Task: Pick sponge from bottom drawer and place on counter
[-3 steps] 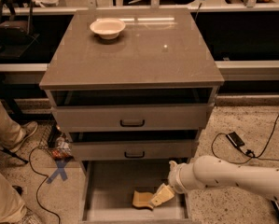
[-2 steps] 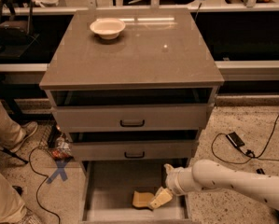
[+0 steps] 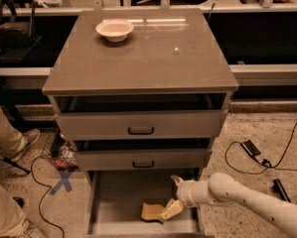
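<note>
I should close my gripper on the arm-side end of the sponge [image 3: 159, 211], where it lies in the bottom drawer.
The pale tan sponge [image 3: 151, 211] lies slightly curled on the grey floor of the pulled-out bottom drawer [image 3: 118, 197], right of its middle. My gripper [image 3: 169, 198] reaches into the drawer from the right on a white arm. It is open, with one finger up near the drawer above and the other finger [image 3: 171, 209] low, touching the sponge's right end. The sponge rests on the drawer floor. The glossy grey-brown counter [image 3: 158, 58] tops the cabinet.
A cream bowl [image 3: 114, 29] sits at the counter's back left. The two upper drawers [image 3: 140, 125] stand slightly ajar above the gripper. A person's legs [image 3: 4, 133] are at the left; cables and a blue floor mark [image 3: 63, 181] lie around the cabinet.
My arm has shifted a little left and deeper into the bottom drawer, keeping the lower finger against the sponge's right end. The sponge has not moved.
</note>
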Controlling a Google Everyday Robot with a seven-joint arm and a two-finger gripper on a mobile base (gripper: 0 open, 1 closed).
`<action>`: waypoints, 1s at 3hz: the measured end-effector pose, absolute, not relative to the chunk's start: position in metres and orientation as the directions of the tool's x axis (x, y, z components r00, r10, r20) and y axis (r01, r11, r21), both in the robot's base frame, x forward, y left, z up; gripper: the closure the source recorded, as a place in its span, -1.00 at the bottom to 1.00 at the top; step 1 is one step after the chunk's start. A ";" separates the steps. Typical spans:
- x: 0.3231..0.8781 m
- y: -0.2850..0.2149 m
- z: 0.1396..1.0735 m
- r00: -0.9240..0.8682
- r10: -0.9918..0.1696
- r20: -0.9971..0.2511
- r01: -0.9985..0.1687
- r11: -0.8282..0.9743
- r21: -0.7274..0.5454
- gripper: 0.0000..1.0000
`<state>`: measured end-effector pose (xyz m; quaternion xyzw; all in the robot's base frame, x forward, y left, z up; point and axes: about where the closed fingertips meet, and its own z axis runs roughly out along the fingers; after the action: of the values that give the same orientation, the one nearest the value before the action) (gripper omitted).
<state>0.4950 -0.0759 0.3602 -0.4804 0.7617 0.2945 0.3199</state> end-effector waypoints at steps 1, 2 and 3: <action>0.495 -0.076 0.360 -0.334 -0.543 -0.770 -0.920 0.365 0.141 -1.00; 0.504 -0.068 0.330 -0.303 -0.558 -0.773 -0.931 0.347 0.114 -1.00; 0.514 -0.061 0.289 -0.259 -0.563 -0.785 -0.946 0.312 0.088 -1.00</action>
<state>0.5137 -0.0613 0.2891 -0.5105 0.7390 0.2885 0.3317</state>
